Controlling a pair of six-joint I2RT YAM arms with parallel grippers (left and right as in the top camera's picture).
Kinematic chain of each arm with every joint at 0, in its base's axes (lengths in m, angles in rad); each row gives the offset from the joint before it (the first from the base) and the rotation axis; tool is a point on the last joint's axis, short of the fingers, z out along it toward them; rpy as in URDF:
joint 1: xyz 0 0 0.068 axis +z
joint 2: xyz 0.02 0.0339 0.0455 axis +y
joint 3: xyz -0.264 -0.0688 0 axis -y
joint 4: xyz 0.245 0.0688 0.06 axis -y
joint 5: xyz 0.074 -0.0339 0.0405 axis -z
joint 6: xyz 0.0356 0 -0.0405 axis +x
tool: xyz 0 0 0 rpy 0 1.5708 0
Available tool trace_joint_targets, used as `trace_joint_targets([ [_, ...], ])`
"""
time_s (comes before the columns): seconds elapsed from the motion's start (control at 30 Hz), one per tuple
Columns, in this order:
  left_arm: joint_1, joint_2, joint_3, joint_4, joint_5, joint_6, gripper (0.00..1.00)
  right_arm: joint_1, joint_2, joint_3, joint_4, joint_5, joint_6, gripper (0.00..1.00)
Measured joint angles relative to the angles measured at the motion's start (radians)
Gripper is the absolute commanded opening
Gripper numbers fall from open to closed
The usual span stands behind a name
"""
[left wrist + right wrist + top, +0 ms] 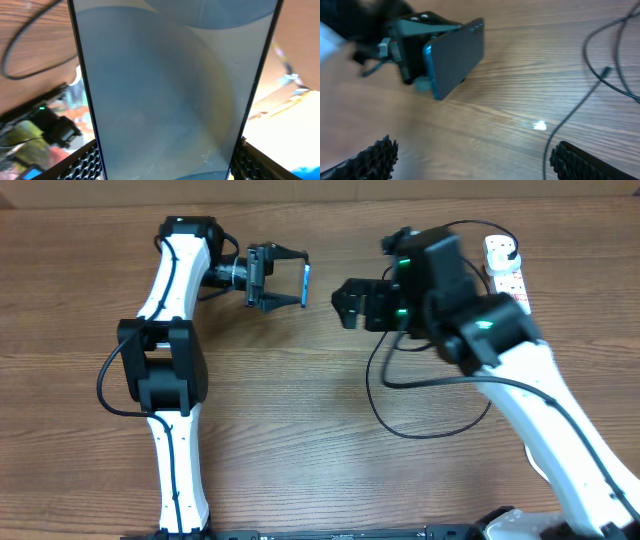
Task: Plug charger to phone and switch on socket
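Note:
The robot's right gripper will next go to the phone's near-side edge (305, 299) (436, 71) and close there across the phone's thickness, so it can take over from the left gripper.
The phone (306, 284) is held edge-on above the table, and my left gripper (292, 280) is shut on its sides. In the left wrist view its light blue-teal screen (165, 85) fills the frame between the ribbed fingers (85, 161). The right wrist view shows the phone (456, 54) from its dark back, still in the left gripper. My right gripper (341, 303) faces it from the right, open, with only bare wood between its fingers (372, 159). The charger (430, 384), a thin black cable, loops on the table under the right arm, its connector tip (606, 71) lying free. The socket (505, 268) lies at the back right.
The thin cable (560, 135) runs close past the right gripper's right finger. The thin black cable curls by the socket's far end (500, 246). Bare wooden table (300, 400) lies between the two arms.

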Motion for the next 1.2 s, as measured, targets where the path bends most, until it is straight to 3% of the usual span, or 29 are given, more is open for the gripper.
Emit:
trace_joint_targets([
  [0.27,-0.084,0.0,0.0,0.148,-0.087,-0.072,0.69,0.109,0.069,0.0,0.101,0.188,0.128,0.88],
  [0.53,-0.148,0.0,0.0,0.198,-0.132,-0.167,0.69,0.138,0.094,0.005,0.037,0.303,0.272,0.8],
  [0.63,-0.157,0.0,0.0,0.202,-0.134,-0.189,0.69,0.138,0.146,0.005,0.032,0.32,0.298,0.78],
  [0.77,-0.156,0.0,0.0,0.202,-0.134,-0.213,0.69,0.138,0.203,0.005,0.029,0.349,0.319,0.68],
  [1.2,-0.157,0.0,0.0,0.202,-0.133,-0.222,0.69,0.138,0.215,0.005,0.065,0.401,0.336,0.53],
])
